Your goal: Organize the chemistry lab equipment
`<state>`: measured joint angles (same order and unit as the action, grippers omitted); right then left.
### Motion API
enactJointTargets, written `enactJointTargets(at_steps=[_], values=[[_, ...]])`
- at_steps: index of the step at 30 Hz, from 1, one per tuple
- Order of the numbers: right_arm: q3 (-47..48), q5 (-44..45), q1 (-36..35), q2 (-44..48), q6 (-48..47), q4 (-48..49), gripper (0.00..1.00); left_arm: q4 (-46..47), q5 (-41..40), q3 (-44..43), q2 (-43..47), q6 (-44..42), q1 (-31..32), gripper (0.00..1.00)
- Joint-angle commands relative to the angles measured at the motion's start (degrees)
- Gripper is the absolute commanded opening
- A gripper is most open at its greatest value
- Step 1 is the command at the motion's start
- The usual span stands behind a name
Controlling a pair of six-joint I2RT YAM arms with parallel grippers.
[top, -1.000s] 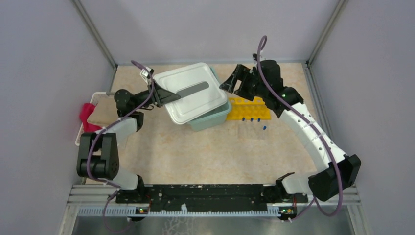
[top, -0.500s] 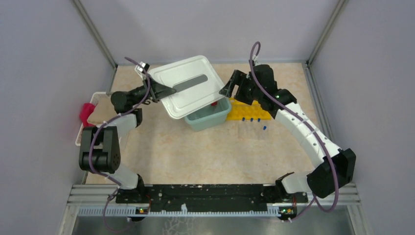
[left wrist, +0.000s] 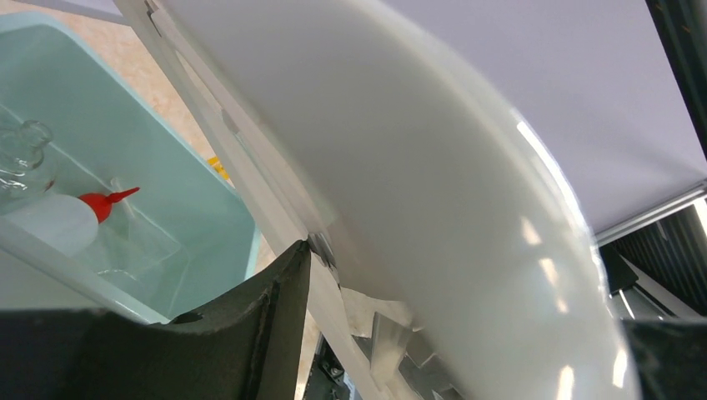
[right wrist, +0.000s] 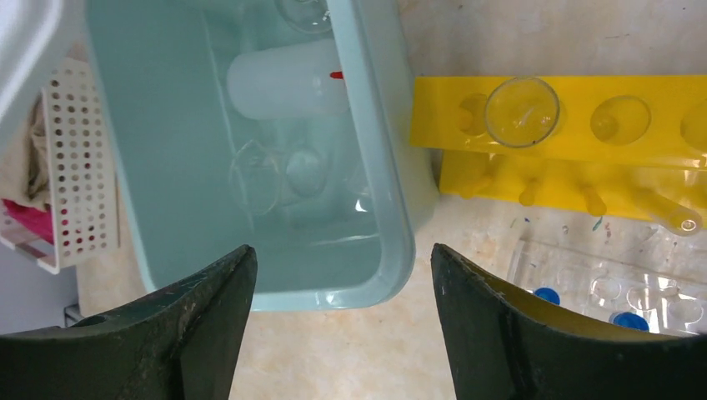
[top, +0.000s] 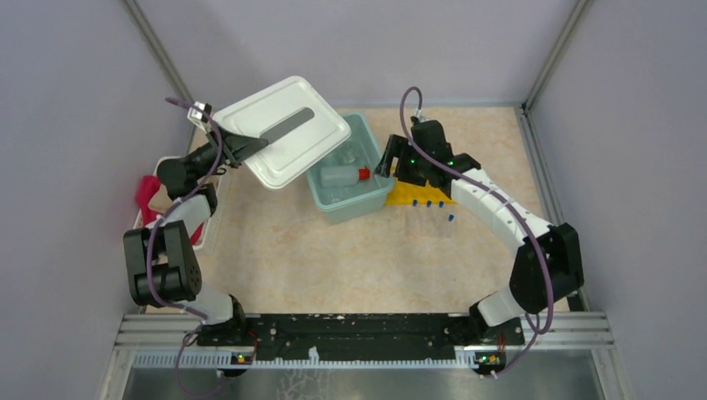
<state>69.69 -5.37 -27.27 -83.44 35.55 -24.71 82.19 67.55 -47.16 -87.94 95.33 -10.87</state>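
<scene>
I need to use my left gripper to release the white lid across the rim of the open teal bin (top: 313, 163), over the bottom of the squeeze bottle. The lid is now tilted above the bin.
My left gripper (top: 238, 147) is shut on the edge of a white lid (top: 283, 129) and holds it tilted, up and left of the open teal bin (top: 377, 193). In the bin lie a translucent squeeze bottle (top: 338, 175) with a red spout (top: 364, 174) and clear glassware (right wrist: 267, 171); a glass flask (left wrist: 21, 146) shows in the left wrist view. My right gripper (top: 388, 162) is open and empty over the bin's right rim (right wrist: 392, 167). The yellow rack (top: 421, 190) stands right of the bin with a clear vessel (right wrist: 521, 111) in one hole. Blue-capped tubes (top: 429, 203) stand in front of it.
A white slatted basket (top: 160, 171) with pink cloth (top: 148, 190) and tan cloth sits at the left wall. A clear tube holder (right wrist: 600, 283) stands in front of the yellow rack. Grey walls enclose the table on three sides.
My left gripper has lifted the lid up and to the left, off the teal bin, uncovering the bottle and glassware. My right gripper has come forward and down to the bin's right rim.
</scene>
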Motion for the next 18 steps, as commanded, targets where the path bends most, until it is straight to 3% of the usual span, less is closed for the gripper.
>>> enactJointTargets(at_steps=[1, 7, 18], values=[[2.1, 2.4, -1.1, -3.1, -3.4, 3.9, 0.75, 2.0, -0.3, -1.6, 3.3, 0.0, -0.1, 0.0], [3.7, 2.2, -3.5, -7.0, -4.1, 4.0, 0.72, 1.0, -0.4, -1.3, 4.8, -0.1, -0.2, 0.0], [2.6, 0.9, -13.7, -4.2, -1.0, 5.6, 0.72, 1.4, -0.2, 2.5, 4.8, -0.8, -0.1, 0.0]])
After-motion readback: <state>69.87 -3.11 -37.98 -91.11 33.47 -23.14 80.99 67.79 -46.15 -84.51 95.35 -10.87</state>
